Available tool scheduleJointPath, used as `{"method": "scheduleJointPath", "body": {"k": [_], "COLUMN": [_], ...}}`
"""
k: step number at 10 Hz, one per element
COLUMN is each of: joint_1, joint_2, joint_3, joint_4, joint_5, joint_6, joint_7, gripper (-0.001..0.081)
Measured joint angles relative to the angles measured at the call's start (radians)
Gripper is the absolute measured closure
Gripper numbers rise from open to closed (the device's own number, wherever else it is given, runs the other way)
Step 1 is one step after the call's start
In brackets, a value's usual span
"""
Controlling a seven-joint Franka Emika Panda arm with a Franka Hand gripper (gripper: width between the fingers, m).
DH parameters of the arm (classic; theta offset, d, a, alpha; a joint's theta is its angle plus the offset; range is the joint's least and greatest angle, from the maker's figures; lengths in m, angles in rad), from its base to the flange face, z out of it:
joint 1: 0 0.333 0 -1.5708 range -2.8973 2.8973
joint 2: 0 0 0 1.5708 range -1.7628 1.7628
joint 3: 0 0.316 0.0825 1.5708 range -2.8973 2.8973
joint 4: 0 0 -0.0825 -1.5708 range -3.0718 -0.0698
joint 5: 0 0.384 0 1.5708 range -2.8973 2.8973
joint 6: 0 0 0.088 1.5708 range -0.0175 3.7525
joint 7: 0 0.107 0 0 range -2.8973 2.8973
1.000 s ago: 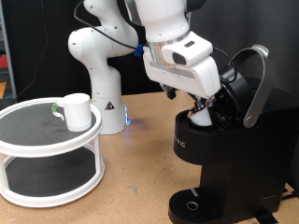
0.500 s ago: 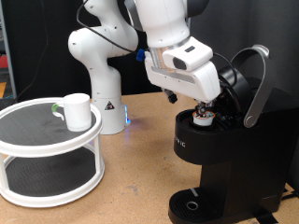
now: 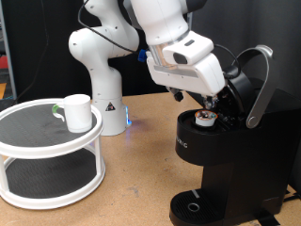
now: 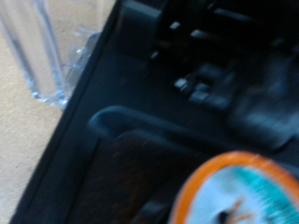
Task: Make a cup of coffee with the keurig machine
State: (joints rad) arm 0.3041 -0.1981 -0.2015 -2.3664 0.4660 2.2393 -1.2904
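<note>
Next, my gripper goes to the top of the silver handle [image 3: 263, 50] on the keurig machine's raised lid and closes there.
The black keurig machine [image 3: 226, 160] stands at the exterior view's right with its silver-handled lid [image 3: 256, 87] raised. A small coffee pod with an orange-rimmed lid [image 3: 205, 118] sits in the open chamber; it also shows blurred and close in the wrist view [image 4: 245, 191]. My gripper [image 3: 209, 101] hangs just above the pod, apart from it, with nothing between its fingers. The white mug [image 3: 77, 112] stands on the top shelf of a round white stand [image 3: 38, 141] at the exterior view's left, far from the gripper.
The robot's white base [image 3: 99, 75] stands behind the stand. The machine's round drip tray [image 3: 193, 207] is at its foot. The clear water tank [image 4: 47, 47] shows beside the black body in the wrist view. The wooden tabletop [image 3: 132, 188] lies between stand and machine.
My gripper has lifted a little off the pod chamber, leaving the pod seated there and uncovered. The mug and the machine have not moved.
</note>
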Motion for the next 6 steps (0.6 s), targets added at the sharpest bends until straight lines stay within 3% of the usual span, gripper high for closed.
{"method": "scheduleJointPath", "body": {"k": [6], "joint_1": [-0.002], "joint_2": [-0.075], "joint_3": [-0.009], "joint_4": [0.021], "joint_5": [0.019], "joint_6": [-0.053], "joint_7": [-0.017], "gripper": [0.0000]}}
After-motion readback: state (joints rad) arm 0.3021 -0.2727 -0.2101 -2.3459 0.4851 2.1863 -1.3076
